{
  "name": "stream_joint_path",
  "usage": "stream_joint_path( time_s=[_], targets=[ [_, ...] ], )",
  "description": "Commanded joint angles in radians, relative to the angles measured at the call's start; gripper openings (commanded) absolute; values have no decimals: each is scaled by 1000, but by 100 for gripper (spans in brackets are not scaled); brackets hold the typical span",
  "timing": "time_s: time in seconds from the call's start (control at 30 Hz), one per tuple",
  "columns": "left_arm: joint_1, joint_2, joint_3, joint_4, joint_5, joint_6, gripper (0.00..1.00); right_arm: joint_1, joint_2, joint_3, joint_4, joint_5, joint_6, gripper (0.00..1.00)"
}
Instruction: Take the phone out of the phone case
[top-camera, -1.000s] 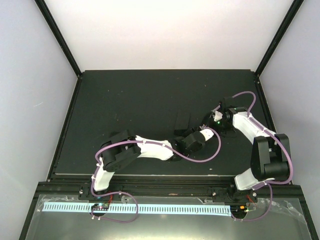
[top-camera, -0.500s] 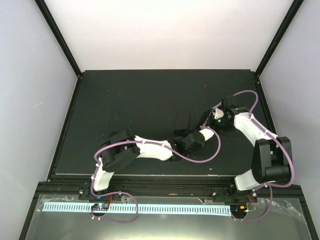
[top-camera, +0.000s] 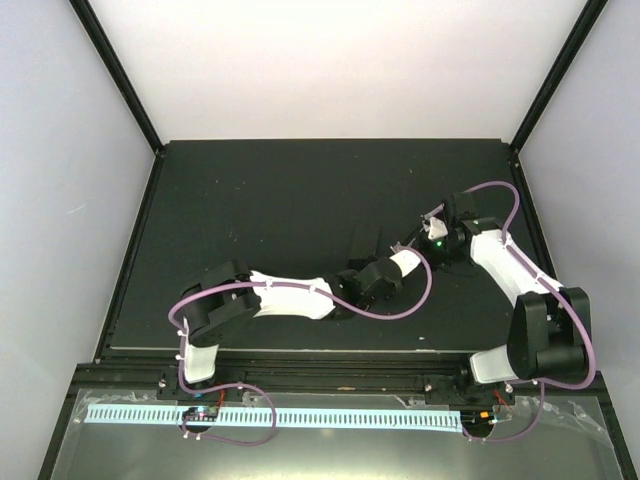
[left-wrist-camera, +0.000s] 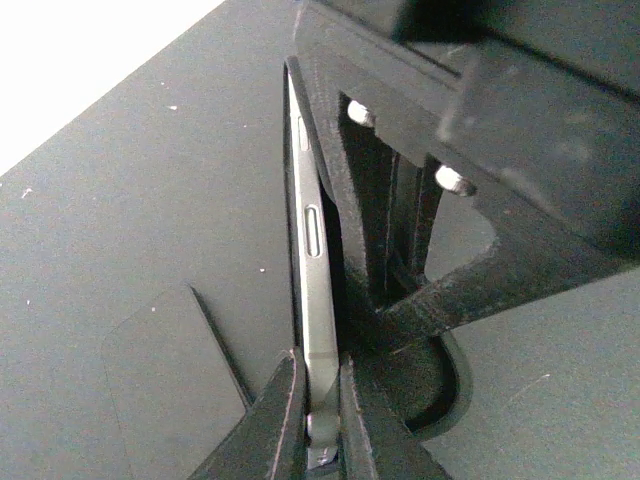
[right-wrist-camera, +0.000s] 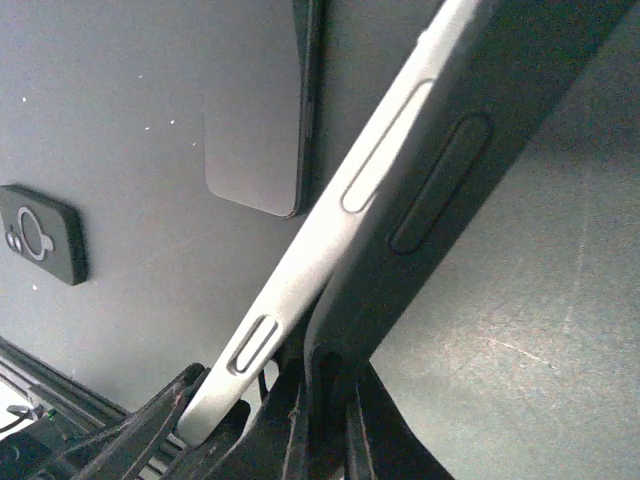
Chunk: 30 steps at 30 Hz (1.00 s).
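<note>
Next, the left gripper releases the phone, now tilted up off the table, on the table (top-camera: 334, 246) beside the flat dark slab, away from the phone case.
The phone (right-wrist-camera: 330, 235) shows as a silver edge with side buttons, tilted up off the table and partly peeled away from the black phone case (right-wrist-camera: 450, 170). My right gripper (right-wrist-camera: 325, 425) is shut on the case's rim. In the left wrist view the phone's silver edge (left-wrist-camera: 312, 250) runs upward, and my left gripper (left-wrist-camera: 320, 415) is shut on its near end. The case (left-wrist-camera: 345, 200) lies just right of the phone there. From above, both grippers meet right of the table's centre, left (top-camera: 407, 254) and right (top-camera: 421, 243); the phone is barely visible between them.
A flat dark slab (top-camera: 365, 240) lies on the black table (top-camera: 250, 200) just left of the grippers, also seen as the slab (right-wrist-camera: 255, 140) and the slab (left-wrist-camera: 170, 380) in the wrist views. A small black block with a ring (right-wrist-camera: 40, 245) lies nearby.
My left gripper has closed from half open onto the phone's end. The left arm has shifted a little left and forward; the right wrist has moved slightly.
</note>
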<state>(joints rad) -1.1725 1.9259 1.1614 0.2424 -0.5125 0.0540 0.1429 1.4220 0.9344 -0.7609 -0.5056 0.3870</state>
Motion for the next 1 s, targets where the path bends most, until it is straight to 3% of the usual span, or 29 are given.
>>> stream_joint_path(
  time_s=[0.0,0.57,0.77,0.97],
  targets=[
    [35,-125,-11,-4,-67,-49,1,-12,-16,-11,-31,165,-57,1],
    [43,-373,-125,-43,-68,-148,2,-12,-112,18,-14,354,-89,1],
    [44,-493,-204,-89,-87,-165,2,-13,-158,36,20,322,-167,1],
    [44,-578,-263,-236,-244,-189,2,-15,-245,-57,187,243,-344,1]
  ],
)
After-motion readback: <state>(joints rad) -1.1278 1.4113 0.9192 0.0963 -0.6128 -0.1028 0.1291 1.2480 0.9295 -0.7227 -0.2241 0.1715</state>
